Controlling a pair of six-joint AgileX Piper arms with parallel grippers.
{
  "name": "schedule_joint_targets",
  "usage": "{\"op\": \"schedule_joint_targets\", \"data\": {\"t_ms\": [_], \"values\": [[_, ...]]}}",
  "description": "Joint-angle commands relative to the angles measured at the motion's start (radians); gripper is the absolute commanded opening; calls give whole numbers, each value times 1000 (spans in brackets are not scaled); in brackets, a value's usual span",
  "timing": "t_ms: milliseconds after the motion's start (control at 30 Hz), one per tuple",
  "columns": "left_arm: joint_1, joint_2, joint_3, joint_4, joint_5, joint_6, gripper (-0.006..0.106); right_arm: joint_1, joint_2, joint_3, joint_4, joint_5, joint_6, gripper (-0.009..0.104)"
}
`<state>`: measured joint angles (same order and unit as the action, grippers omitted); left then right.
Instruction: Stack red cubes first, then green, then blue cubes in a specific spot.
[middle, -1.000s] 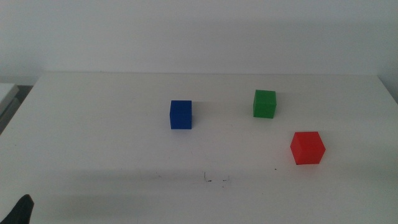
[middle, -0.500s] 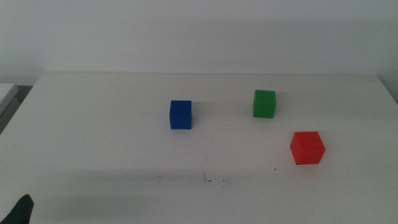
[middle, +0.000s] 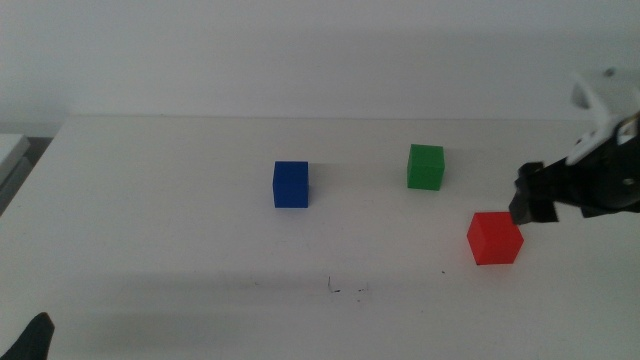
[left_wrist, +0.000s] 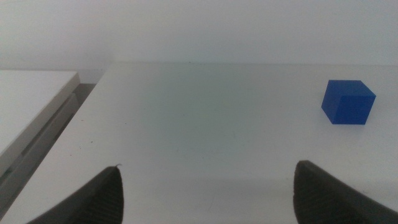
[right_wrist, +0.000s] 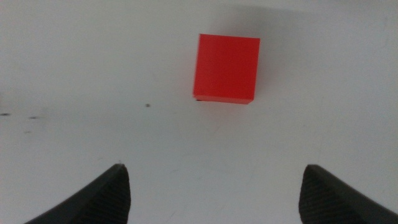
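My right gripper needs to grab the opposite sides of the red cube (middle: 496, 232) (right_wrist: 227, 68), because red goes first in the stack.
The red cube (middle: 495, 238) rests on the white table at the right, with the green cube (middle: 425, 166) behind it and to its left. The blue cube (middle: 291, 184) stands near the middle. Faint black scribbles (middle: 348, 289) mark the specific spot towards the front. My right gripper (middle: 528, 203) has come in from the right and hovers just above and to the right of the red cube. In the right wrist view this gripper (right_wrist: 214, 167) is open, with the red cube (right_wrist: 226, 68) ahead of its jaws. My left gripper (left_wrist: 208, 165) waits open at the front left corner; the blue cube (left_wrist: 348, 102) lies far ahead of it.
A lone dark speck (middle: 444, 271) lies between the scribbles and the red cube. The table's left edge (left_wrist: 93, 93) borders a gap and a white ledge (left_wrist: 31, 93). A white wall stands behind the table.
The right arm has entered from the right and now hangs beside the red cube. None of the cubes has moved, and the left gripper stays in its corner.
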<state>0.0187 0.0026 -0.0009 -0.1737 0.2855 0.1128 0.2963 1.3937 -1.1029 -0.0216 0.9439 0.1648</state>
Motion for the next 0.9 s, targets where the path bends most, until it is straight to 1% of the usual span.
{"op": "schedule_joint_targets", "data": {"t_ms": [0,67,167,300,433,700,767,800,833,867], "values": [[2,-3,1,0,-14,-7,93,2,51,-9,-42,-42,-5,93],[2,-3,1,0,-14,-7,93,0,99,-29,-49,-64,-5,93],[2,-3,1,0,-14,-7,93,-15,180,-92,-24,-46,-5,93],[2,-3,1,0,-14,-7,93,-28,286,-163,-23,-40,-8,93],[2,-3,1,0,-14,-7,93,-31,363,-175,-24,-47,-8,93],[2,-3,1,0,-14,-7,93,-39,480,-175,-35,-143,-2,92],[2,-3,1,0,-14,-7,93,-39,507,-175,-35,-173,-2,85],[2,-3,1,0,-14,-7,93,-39,517,-175,-35,-190,-2,79],[2,-3,1,0,-14,-7,93,-39,524,-175,-35,-203,4,70],[2,-3,1,0,-14,-7,93,-39,526,-175,-44,-208,22,57]]}}
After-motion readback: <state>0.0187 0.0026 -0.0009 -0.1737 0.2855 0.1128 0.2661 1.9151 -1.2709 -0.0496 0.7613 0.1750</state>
